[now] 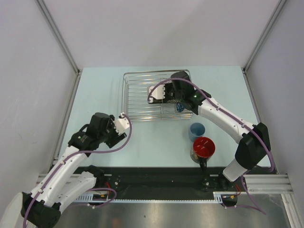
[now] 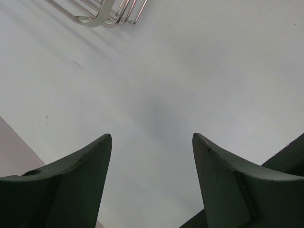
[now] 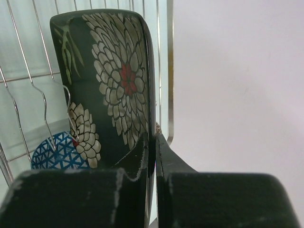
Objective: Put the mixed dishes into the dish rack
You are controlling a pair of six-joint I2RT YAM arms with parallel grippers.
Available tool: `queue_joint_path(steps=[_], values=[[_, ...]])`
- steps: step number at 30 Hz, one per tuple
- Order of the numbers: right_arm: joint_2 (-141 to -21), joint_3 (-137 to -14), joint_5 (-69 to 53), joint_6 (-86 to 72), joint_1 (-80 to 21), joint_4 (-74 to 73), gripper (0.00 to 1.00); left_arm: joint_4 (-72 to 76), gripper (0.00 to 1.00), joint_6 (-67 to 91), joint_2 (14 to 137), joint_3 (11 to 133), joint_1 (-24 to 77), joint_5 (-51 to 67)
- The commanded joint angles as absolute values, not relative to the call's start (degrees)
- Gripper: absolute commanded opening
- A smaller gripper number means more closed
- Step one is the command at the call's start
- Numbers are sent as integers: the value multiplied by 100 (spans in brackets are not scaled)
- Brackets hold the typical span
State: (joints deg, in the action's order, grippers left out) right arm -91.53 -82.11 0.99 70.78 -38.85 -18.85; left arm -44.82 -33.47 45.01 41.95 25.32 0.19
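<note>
The square black plate leans far over across the rack's wires, so my right gripper needs to open, retake the plate's rim (image 3: 150, 80) and stand it more upright.
The silver wire dish rack (image 1: 142, 95) stands at the back middle of the table. My right gripper (image 1: 174, 95) is over its right side, shut on the rim of a square black plate (image 3: 114, 71) with white flowers. The plate stands on edge among the rack's wires (image 3: 169, 71), between the closed fingers of that gripper (image 3: 153, 137). A round blue-patterned dish (image 1: 179, 107) lies low in the rack beside the plate (image 3: 59, 153); I cannot tell if it is the bowl. The light blue cup (image 1: 196, 130) and the dark mug with red inside (image 1: 203, 148) stand on the table. My left gripper (image 1: 124, 124) is open and empty.
The rack's near left corner (image 2: 99, 14) shows at the top of the left wrist view, with bare table under the open left gripper (image 2: 152, 137). Grey walls enclose the table on the left, back and right. A black rail (image 1: 156, 183) runs along the near edge.
</note>
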Motion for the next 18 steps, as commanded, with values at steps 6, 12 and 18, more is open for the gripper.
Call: queue_joint_path(steps=[6, 12, 18], values=[[-9141, -8130, -105, 6689, -3735, -1204, 0, -4333, 74, -3366, 4535, 4412, 2470, 17], [-9263, -8103, -202, 6548, -3753, -1274, 0, -4307, 74, -3375, 4544, 4438, 2470, 18], [-9501, -8060, -255, 6390, -3902, -1380, 0, -4263, 74, -3393, 4562, 4465, 2461, 18]])
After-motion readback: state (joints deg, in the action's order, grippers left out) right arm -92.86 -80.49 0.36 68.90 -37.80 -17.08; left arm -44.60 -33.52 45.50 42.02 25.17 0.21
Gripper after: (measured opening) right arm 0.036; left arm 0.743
